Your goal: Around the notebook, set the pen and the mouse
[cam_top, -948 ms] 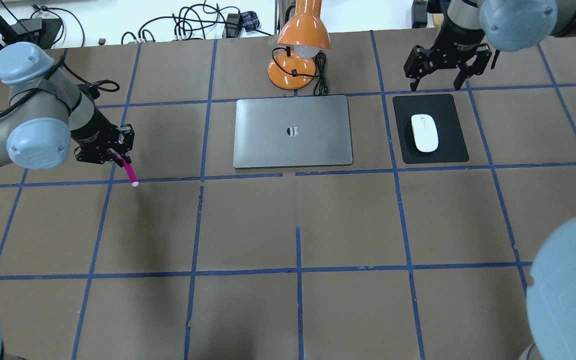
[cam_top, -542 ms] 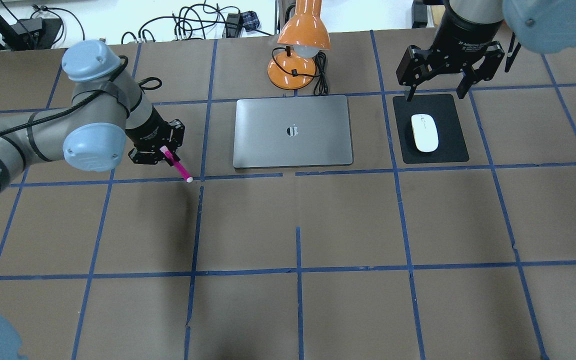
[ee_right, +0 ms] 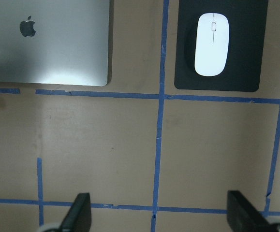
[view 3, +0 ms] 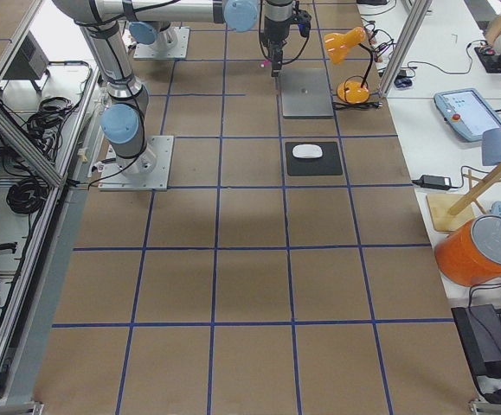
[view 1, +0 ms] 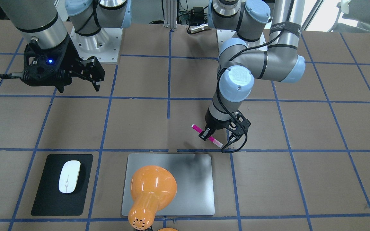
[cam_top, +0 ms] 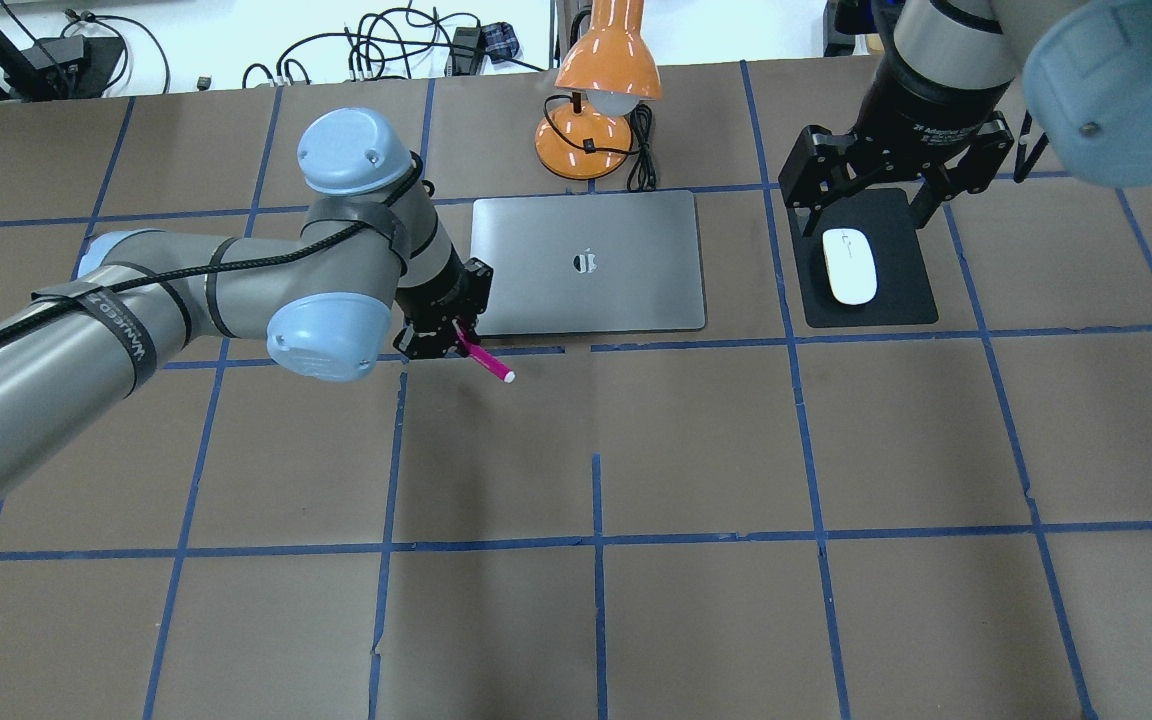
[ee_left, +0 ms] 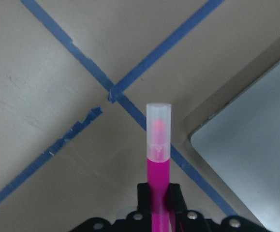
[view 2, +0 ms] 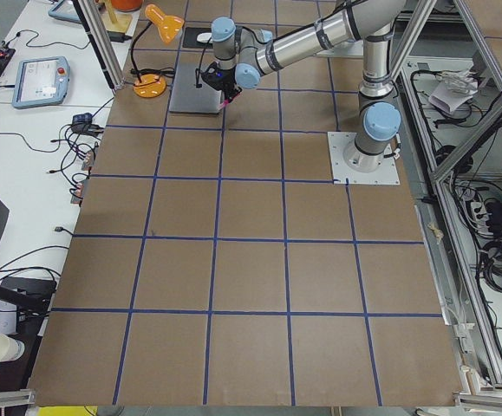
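Note:
I should let go of the magenta pen, which hangs just off the notebook's corner now, with my left gripper, leaving it on the brown paper off the middle of the notebook's near edge (view 1: 169, 133).
The magenta pen (cam_top: 489, 364) with its whitish cap juts out of my left gripper (cam_top: 458, 338), which is shut on it; the wrist view shows the pen (ee_left: 158, 159) gripped low on its shaft. It hangs just off the near left corner of the silver notebook (cam_top: 586, 262), above a blue tape crossing. The white mouse (cam_top: 850, 266) lies on a black mat (cam_top: 901, 300) to the right of the notebook. High above the table on the near side of the mat, my right gripper (cam_top: 861, 200) stands open and holds nothing. From that wrist, the mouse (ee_right: 212, 44) shows far off at the top.
An orange desk lamp (cam_top: 596, 90) stands behind the notebook, its cord coiled beside the base. In the front-facing view the lamp head (view 1: 149, 189) covers part of the notebook (view 1: 194, 179). Brown paper with blue tape lines covers the table (cam_top: 696, 450).
My left arm has swung right, carrying the pen from the far left to the notebook's near left corner. The right gripper has come nearer, over the table on the near side of the mat.

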Available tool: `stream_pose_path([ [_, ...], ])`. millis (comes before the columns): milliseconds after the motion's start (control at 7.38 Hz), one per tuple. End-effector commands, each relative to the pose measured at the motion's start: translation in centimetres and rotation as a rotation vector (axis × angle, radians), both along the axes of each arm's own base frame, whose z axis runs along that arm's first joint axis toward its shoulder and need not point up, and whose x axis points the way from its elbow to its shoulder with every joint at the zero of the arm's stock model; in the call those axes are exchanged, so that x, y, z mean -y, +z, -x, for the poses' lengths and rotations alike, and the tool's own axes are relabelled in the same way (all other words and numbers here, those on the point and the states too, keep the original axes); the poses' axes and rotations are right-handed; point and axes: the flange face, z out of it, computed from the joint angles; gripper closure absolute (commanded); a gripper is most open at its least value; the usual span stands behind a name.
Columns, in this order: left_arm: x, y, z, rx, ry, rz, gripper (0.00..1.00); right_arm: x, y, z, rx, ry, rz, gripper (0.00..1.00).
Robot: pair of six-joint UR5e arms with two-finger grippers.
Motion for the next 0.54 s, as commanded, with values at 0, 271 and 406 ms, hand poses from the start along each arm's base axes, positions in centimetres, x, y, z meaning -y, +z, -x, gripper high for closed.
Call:
stream_pose_path([
  [0,-0.7,-0.5,3.7,-0.043,0.102,0.023,1.0,1.2,-0.8,-0.1,0.009,0.003,0.013,0.0],
  [271,-2.5,-2.5,7.3,-0.031,0.139,-0.018,1.0,1.2,-1.7,0.6,0.008,0.007,-0.003,0.0],
  [406,-3.3,-3.1,8.7,-0.025,0.21,-0.036,1.0,1.2,-1.7,0.6,0.011,0.006,-0.004,0.0],
])
